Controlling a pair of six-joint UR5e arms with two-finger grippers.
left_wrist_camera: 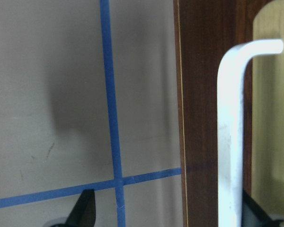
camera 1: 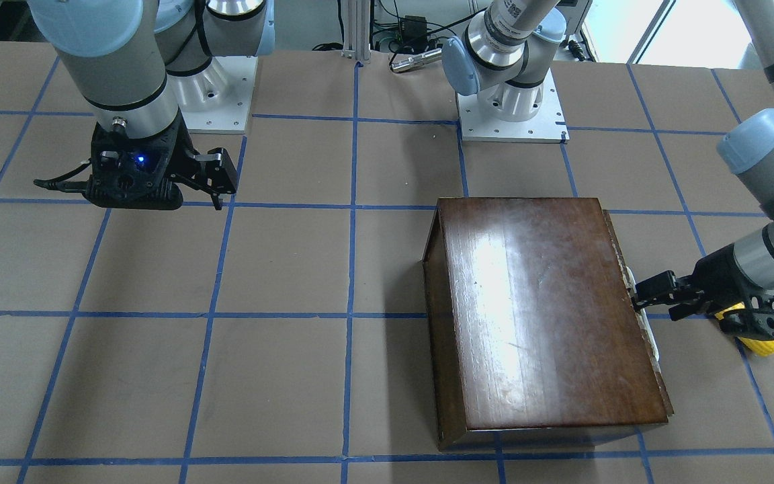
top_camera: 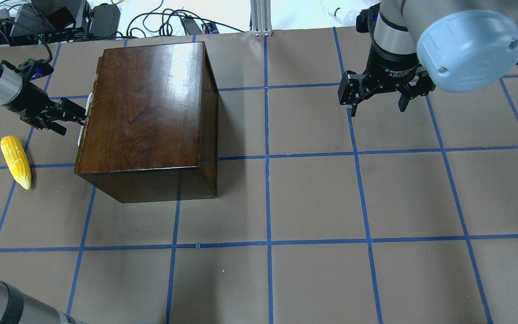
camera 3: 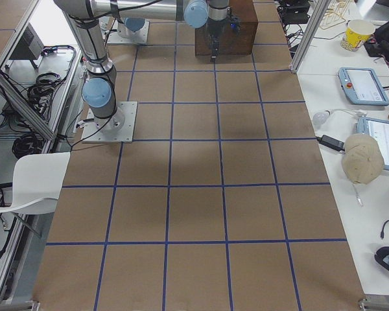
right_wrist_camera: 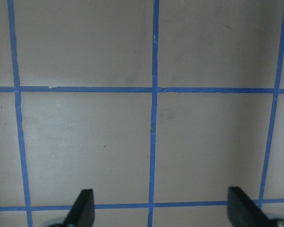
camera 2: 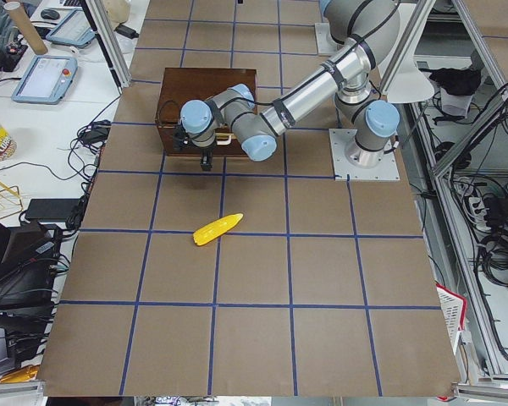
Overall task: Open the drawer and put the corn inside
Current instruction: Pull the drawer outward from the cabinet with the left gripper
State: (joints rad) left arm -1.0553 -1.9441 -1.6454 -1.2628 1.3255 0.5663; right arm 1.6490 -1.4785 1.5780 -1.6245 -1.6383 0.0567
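Observation:
The robot's left hand needs to pull the drawer open next, because the drawer is still shut and one of the open fingers is already behind its handle.
The dark-brown wooden box (top_camera: 146, 103) stands on the table, and its drawer front (left_wrist_camera: 206, 94) faces my left arm and looks closed. A white bar handle (left_wrist_camera: 229, 142) runs along that front. My left gripper (top_camera: 72, 118) is open at the front, with the handle between its fingers and close to one finger (left_wrist_camera: 253, 213). The yellow corn (top_camera: 16, 161) lies on the table beside the left gripper, apart from the box. In the front-facing view the corn (camera 1: 762, 344) is partly hidden behind the left gripper (camera 1: 639, 292). My right gripper (top_camera: 378, 105) is open and empty above the bare table.
The table is brown paper marked with a blue tape grid (right_wrist_camera: 154, 118). The arm bases (camera 1: 511, 114) stand at the robot's edge. Cables and equipment (top_camera: 61, 22) lie beyond the far edge behind the box.

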